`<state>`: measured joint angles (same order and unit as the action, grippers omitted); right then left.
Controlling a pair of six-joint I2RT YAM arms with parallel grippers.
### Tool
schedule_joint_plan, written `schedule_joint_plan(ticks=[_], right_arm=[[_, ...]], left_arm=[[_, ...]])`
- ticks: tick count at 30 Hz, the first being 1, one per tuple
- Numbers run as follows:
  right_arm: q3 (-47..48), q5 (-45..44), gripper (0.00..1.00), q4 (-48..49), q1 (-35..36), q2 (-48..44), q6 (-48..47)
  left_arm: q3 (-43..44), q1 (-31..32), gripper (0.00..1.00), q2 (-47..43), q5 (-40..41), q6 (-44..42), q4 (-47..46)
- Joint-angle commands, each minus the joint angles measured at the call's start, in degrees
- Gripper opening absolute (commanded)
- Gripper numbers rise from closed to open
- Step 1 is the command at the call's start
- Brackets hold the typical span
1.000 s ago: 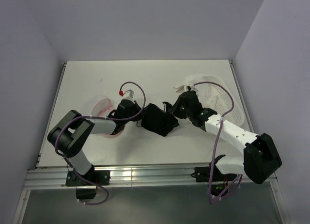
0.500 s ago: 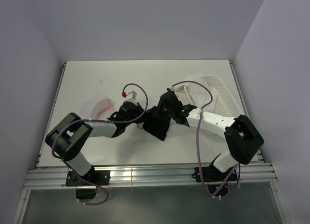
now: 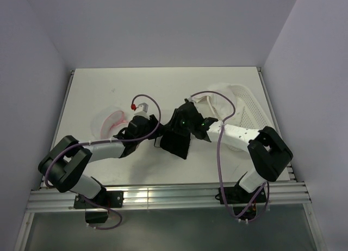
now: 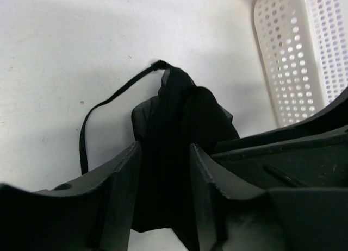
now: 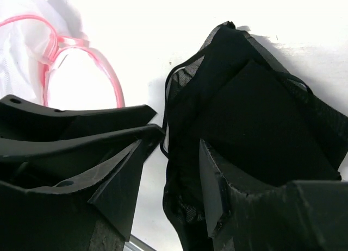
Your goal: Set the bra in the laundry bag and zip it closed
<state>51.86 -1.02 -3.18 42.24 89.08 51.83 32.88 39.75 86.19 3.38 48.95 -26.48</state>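
Note:
The robot's grippers crowd the bra's upper edge, so the right gripper needs to take the bra's edge (image 3: 187, 144) near the basket, freeing the left gripper for the laundry bag's rim.
The black bra (image 3: 177, 144) lies bunched on the table between both grippers. My left gripper (image 3: 160, 137) is opening at its left end; in the left wrist view the fabric (image 4: 182, 112) fills the gap of that gripper (image 4: 163, 167), and a thin strap loops out to the left. My right gripper (image 3: 175, 131) is open over the bra's upper edge; in the right wrist view the gripper (image 5: 173, 167) straddles the fabric edge (image 5: 255, 115) with bare table beside one finger. The laundry bag (image 3: 111, 121), white mesh with pink trim (image 5: 111, 80), lies left of the left gripper.
A white perforated basket (image 3: 248, 107) stands at the right and also shows in the left wrist view (image 4: 304, 44), with white cloth (image 3: 215, 100) over its near rim. The two grippers are almost touching. Grey walls enclose the table.
My right gripper has swung left from beside the basket onto the bra. The bra has bunched narrower. My left gripper has risen slightly.

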Motion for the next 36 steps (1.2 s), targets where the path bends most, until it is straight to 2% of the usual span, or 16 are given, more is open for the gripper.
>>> schedule_joint_plan(ticks=[1, 6, 10, 13, 21, 23, 28, 36], right_arm=[[2.99, -1.35, 0.53, 0.20, -0.05, -2.14, -0.42], [1.68, -3.99, 0.53, -2.53, -1.19, -6.89, -1.30], [-3.85, -3.64, 0.53, -2.80, -3.21, -13.12, -1.47], [-8.94, -2.94, 0.59, -1.49, -4.44, -17.34, -2.17], [-21.17, 4.44, 0.75, 9.94, -6.73, -21.23, -2.26], [-22.93, 4.71, 0.80, 12.93, -6.82, -21.14, -2.44], [-26.36, 4.62, 0.90, 18.37, -7.52, -19.92, -1.91], [-29.97, 6.46, 0.95, 27.35, -8.22, -16.13, -1.21]], left_arm=[[0.60, 0.24, 0.48, -2.17, 3.04, -0.70, 1.77], [0.16, 0.16, 0.57, -2.34, 4.18, -0.78, 1.53], [0.34, 0.24, 0.63, -1.64, 1.46, -4.20, -0.06], [-1.15, 0.16, 0.66, -2.25, 0.93, -4.74, -2.60], [-5.28, 0.24, 0.62, -6.56, -3.54, -6.93, -7.79], [-4.67, 0.24, 0.60, -5.87, -6.70, -8.60, -7.80], [-2.75, 0.33, 0.56, -2.35, -7.51, -9.74, -5.78], [2.53, 0.33, 0.47, 4.50, -5.40, -9.57, 1.60]])
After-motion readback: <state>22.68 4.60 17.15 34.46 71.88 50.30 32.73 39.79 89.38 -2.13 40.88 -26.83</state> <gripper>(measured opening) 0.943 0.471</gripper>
